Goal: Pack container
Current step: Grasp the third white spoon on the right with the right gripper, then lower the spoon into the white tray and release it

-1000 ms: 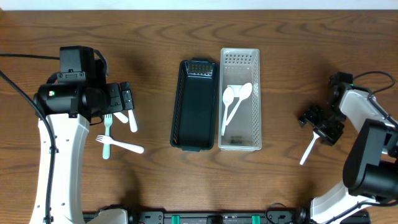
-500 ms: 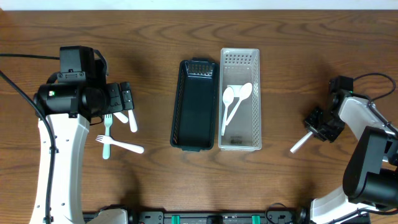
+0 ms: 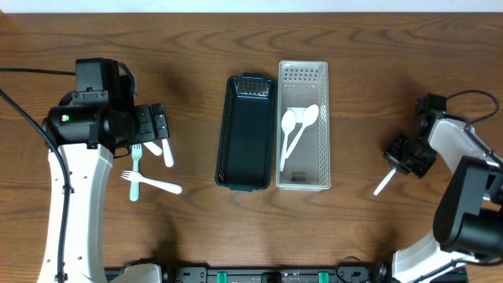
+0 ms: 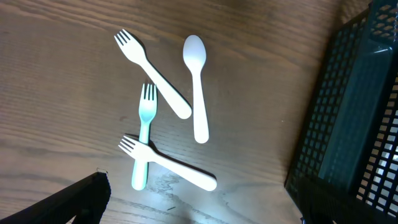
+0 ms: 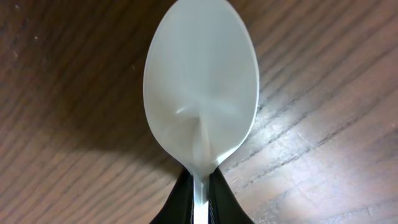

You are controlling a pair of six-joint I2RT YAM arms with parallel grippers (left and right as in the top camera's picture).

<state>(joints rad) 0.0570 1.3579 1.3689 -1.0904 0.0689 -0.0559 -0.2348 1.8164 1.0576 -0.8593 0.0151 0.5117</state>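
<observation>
Next, I release the white spoon from my right gripper in among the other white spoons inside the white slotted container (image 3: 300, 135).
A white slotted container (image 3: 303, 177) stands right of a black mesh basket (image 3: 246, 132) at the table's middle; two white spoons (image 3: 294, 130) lie inside the white one. My right gripper (image 3: 405, 157) is at the right side, shut on a white spoon (image 3: 385, 182). In the right wrist view the spoon's bowl (image 5: 202, 81) points away and the jaws pinch its neck (image 5: 200, 186). My left gripper (image 3: 160, 126) hovers open above loose cutlery: a white fork (image 4: 152, 78), a white spoon (image 4: 198, 87), a mint fork (image 4: 144, 137) and another white fork (image 4: 168, 163).
The black basket's mesh wall (image 4: 354, 124) fills the right edge of the left wrist view. Bare wooden table lies between the white container and my right arm. Cables trail at the far left (image 3: 23, 71) and far right (image 3: 471, 98).
My right gripper has closed on the white spoon's neck, and the spoon's handle has swung slightly. The left arm and the cutlery under it have not moved.
</observation>
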